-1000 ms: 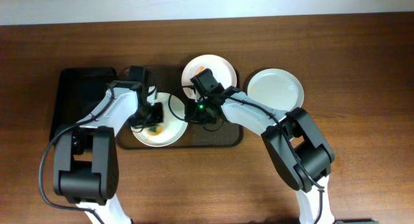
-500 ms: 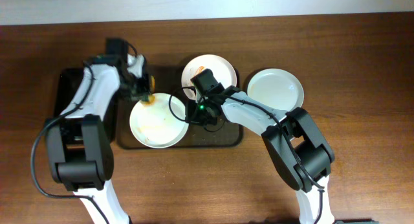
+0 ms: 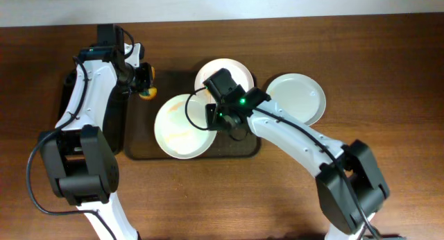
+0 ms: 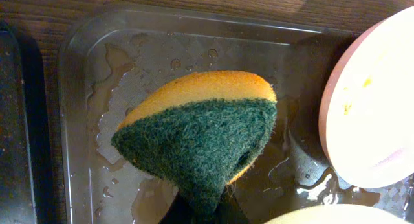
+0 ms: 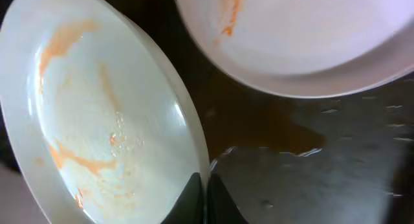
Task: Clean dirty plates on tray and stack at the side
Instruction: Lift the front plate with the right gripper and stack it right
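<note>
The robot's right gripper needs to release the smeared plate on top of the clean white plate (image 3: 295, 99) next to the wet tray.
My left gripper (image 3: 141, 80) is shut on a yellow sponge with a green scrub face (image 4: 200, 130) and holds it above the tray's (image 3: 236, 151) far left corner (image 4: 84, 49). My right gripper (image 3: 211, 117) is shut on the rim of a white plate with orange smears (image 3: 182, 126) and holds it tilted over the tray; the smears show in the right wrist view (image 5: 97, 120). A second smeared plate (image 3: 223, 74) lies at the tray's back (image 5: 304, 36). A clean white plate (image 3: 297, 96) sits on the table to the right of the tray.
A black tray (image 3: 69, 108) lies on the table left of the wet tray. Water drops and puddles lie on the wet tray's floor (image 4: 123, 68). Bare wooden table (image 3: 388, 73) lies to the right.
My left gripper lifted the sponge off the plate and moved it back and left to the tray's far corner. My right gripper shifted the held plate to the right.
</note>
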Motion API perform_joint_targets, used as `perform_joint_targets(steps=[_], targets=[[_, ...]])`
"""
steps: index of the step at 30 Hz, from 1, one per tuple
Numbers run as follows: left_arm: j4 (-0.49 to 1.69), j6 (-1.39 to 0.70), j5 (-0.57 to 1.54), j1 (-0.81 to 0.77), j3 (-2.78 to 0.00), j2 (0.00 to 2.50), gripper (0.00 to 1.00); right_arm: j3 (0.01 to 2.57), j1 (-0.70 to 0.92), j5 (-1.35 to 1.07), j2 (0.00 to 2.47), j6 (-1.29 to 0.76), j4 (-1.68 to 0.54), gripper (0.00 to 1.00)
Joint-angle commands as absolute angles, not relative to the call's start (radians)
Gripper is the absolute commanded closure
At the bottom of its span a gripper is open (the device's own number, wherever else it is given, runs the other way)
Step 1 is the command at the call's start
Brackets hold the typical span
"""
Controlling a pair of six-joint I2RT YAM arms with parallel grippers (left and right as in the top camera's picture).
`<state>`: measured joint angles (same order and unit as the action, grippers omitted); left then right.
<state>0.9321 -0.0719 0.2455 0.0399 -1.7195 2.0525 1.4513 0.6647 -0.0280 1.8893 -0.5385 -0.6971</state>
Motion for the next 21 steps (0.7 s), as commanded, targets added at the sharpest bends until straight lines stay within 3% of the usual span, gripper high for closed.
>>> perform_joint_targets(steps=[1, 11, 21], targets=[[0.934, -0.077, 0.238, 0.040, -1.719, 2.048, 0.99, 1.472, 0.719, 0.273, 1.777, -0.488, -0.732, 0.96], [0.941, -0.077, 0.238, 0.035, -1.719, 2.048, 1.00, 1.472, 0.928, 1.090, 1.672, -0.422, -0.755, 0.96], [0.941, -0.077, 0.238, 0.035, -1.719, 2.048, 1.00, 1.472, 1.010, 1.272, 1.672, -0.380, -0.724, 0.96]])
